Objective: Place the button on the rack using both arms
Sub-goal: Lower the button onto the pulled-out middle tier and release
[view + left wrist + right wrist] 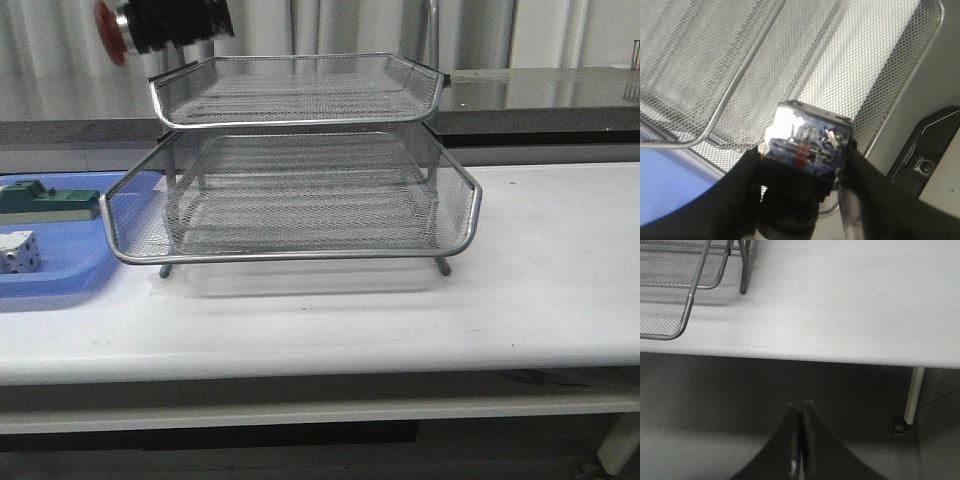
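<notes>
I should release the button on the mesh of the rack's lower tray (261, 203), slightly toward the blue tray, with my left gripper.
The button's red head (108, 30) pokes out at the top left of the front view, held high beside the top tray of the silver wire-mesh rack (300, 170). My left gripper (175, 25) is shut on it. In the left wrist view the button's blue rear block (807, 142) sits clamped between the black fingers (740, 200), above the rack's mesh trays (705, 75). My right gripper (801, 405) is shut on nothing and hangs above table height, out past the front edge, over the floor. It is out of the front view.
A flat blue tray (60, 275) lies left of the rack, holding a green part (45, 203) and a white dice-like block (18, 251). The rack's corner and leg (742, 270) stand on the white table (840, 300). A grey counter (540, 90) runs behind.
</notes>
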{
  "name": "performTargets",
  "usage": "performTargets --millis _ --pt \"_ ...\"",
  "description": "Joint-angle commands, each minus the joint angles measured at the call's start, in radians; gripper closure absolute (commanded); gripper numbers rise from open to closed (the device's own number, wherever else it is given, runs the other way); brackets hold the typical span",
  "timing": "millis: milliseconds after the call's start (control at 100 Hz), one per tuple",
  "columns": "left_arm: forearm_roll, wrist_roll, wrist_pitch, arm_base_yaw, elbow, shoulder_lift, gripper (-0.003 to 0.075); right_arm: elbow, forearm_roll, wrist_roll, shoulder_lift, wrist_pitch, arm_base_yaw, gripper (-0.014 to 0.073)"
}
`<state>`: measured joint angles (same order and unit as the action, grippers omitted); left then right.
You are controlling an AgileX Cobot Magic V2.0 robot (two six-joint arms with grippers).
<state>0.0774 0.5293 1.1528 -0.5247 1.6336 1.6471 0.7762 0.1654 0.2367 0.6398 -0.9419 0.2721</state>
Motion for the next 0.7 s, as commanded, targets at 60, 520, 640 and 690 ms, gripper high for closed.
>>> performTargets --millis 60,520,640,690 --pt "0.014 -0.007 -0.065 -0.033 0.03 0.037 0.0734 0.024 0.024 0.002 -0.001 0.054 -0.004 0.0662" --pt "0.016 -0.007 -0.192 -0.054 0.03 0.191 0.0733 0.024 0.024 0.002 -0.001 0.054 -0.004 0.0662" --pt "0.016 -0.007 -0.196 -0.054 0.03 0.191 0.0719 0.024 0.024 0.002 -0.001 0.054 -0.004 0.0662" --pt "0.016 -0.007 -0.196 -0.054 0.03 0.191 0.0694 0.024 0.024 0.002 -0.001 0.054 -0.004 0.0662"
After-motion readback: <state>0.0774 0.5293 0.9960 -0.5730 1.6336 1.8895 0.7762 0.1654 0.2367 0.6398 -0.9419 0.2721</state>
